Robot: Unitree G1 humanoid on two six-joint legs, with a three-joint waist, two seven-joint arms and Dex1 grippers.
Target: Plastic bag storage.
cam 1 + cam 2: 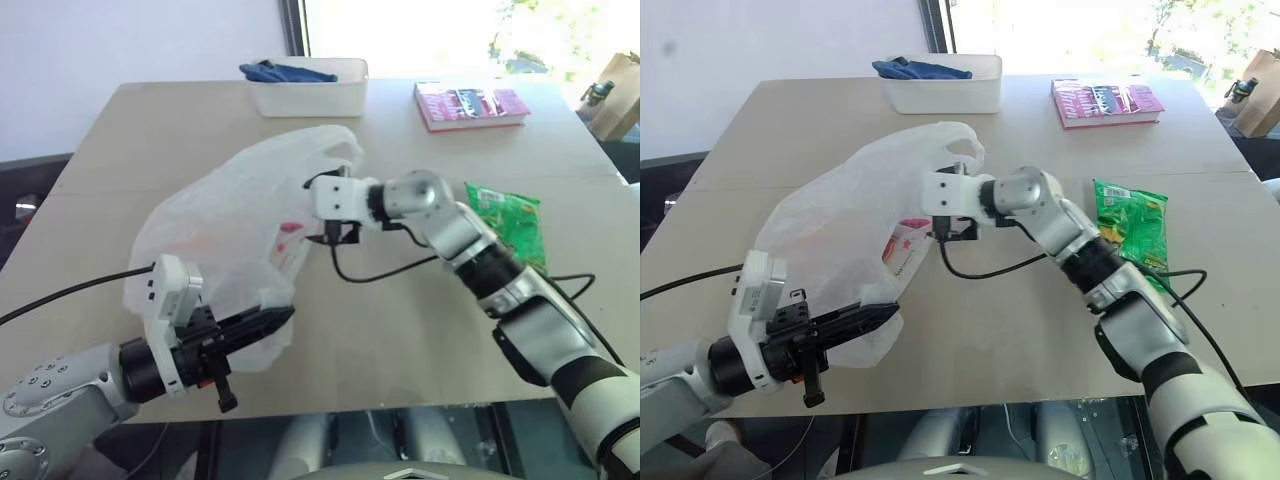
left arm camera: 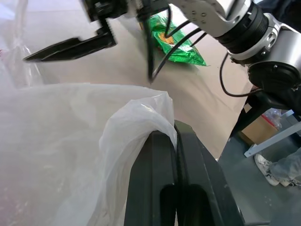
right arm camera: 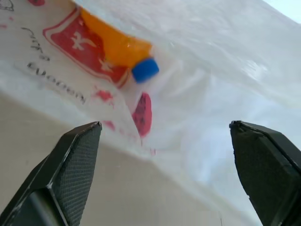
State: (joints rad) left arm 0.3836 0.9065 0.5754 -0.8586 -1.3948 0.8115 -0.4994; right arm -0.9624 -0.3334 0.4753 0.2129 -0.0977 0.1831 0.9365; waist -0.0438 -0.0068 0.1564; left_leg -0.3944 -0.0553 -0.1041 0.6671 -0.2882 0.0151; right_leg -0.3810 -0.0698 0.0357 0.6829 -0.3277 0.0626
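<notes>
Next, my right gripper should go to the green snack packet's middle (image 1: pixel 509 223) and close there, because the packet is to go into the plastic bag.
The plastic bag (image 1: pixel 225 225), thin, white and crinkly with red print, lies puffed up on the table's left half. My left gripper (image 2: pixel 173 134) is shut on a fold of its near edge (image 1: pixel 262 322). My right gripper (image 1: pixel 310 208) reaches in from the right beside the bag's upper side, below its handle loop (image 1: pixel 340 145). Its jaws stand wide open with nothing between them (image 3: pixel 164 125). Through the film, the right wrist view shows an orange bottle with a blue cap (image 3: pixel 117 47) lying inside the bag.
A white bin (image 1: pixel 310 98) holding a blue cloth (image 1: pixel 285 72) stands at the table's back. A pink book (image 1: pixel 470 105) lies back right, a green snack packet (image 1: pixel 510 225) beside my right forearm. A black cable (image 1: pixel 380 270) hangs under that arm.
</notes>
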